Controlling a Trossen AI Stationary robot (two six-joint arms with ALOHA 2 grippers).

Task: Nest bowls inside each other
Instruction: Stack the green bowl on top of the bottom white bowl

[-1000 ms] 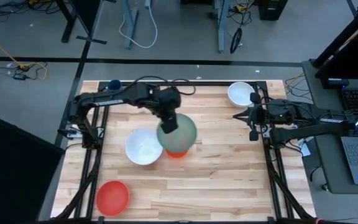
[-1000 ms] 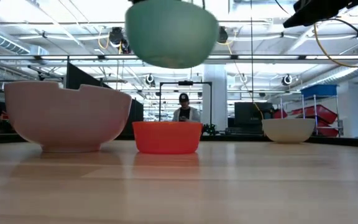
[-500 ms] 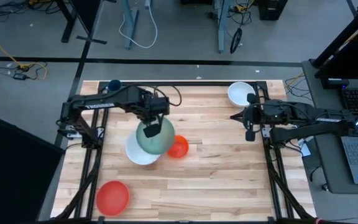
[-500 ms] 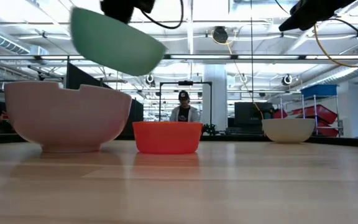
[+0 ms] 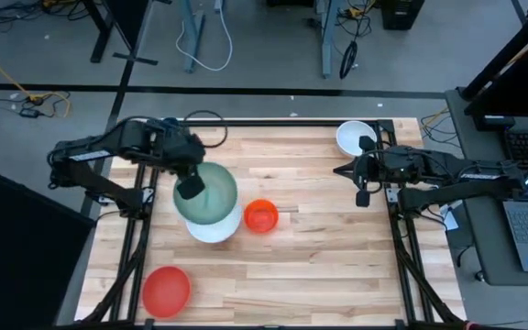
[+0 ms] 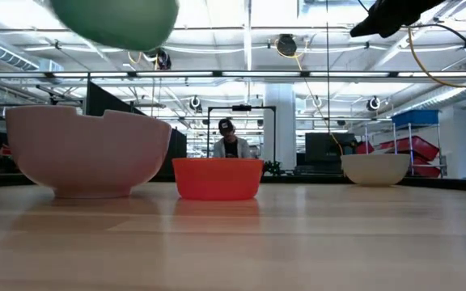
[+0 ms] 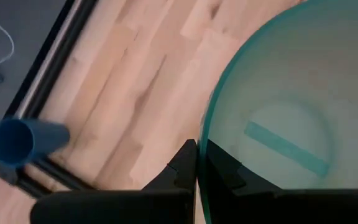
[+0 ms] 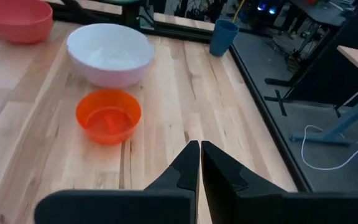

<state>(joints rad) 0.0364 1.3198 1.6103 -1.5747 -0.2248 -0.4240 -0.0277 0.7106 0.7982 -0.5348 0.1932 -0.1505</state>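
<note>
The green bowl, still hanging above the large white bowl, will be let go by my left gripper inside the large white bowl (image 5: 214,217), next to the small orange-red bowl.
My left gripper (image 5: 189,189) is shut on the green bowl (image 5: 209,195), which hangs open side up above the large white bowl (image 5: 216,227); in the low view the green bowl (image 6: 116,21) is high over the white one (image 6: 87,150). The small orange-red bowl (image 5: 261,216) stands on its base just right of them. The red bowl (image 5: 166,291) stands at the near left, and the smaller white bowl (image 5: 354,137) at the far right. My right gripper (image 8: 199,151) is shut and holds nothing, raised at the table's right side near the smaller white bowl. My left gripper holds the green bowl by its rim (image 7: 200,147) on the bowl's left side. The wall is pinched with one finger (image 7: 222,167) inside the bowl and the other (image 7: 180,167) outside. The fingers come from above, slanting down. The bowl is lifted clear, its opening up.
A small dark blue cup (image 7: 17,140) stands at the table's far left corner by the black frame rail. The near right of the wooden table (image 5: 337,266) is bare. Beyond the table a person (image 6: 228,144) sits in the room.
My left gripper has carried the green bowl up and toward the table's left edge. The bowl has gone from above the small orange-red bowl to above the large white bowl. It stays clear of everything, with its rim still in the shut fingers.
</note>
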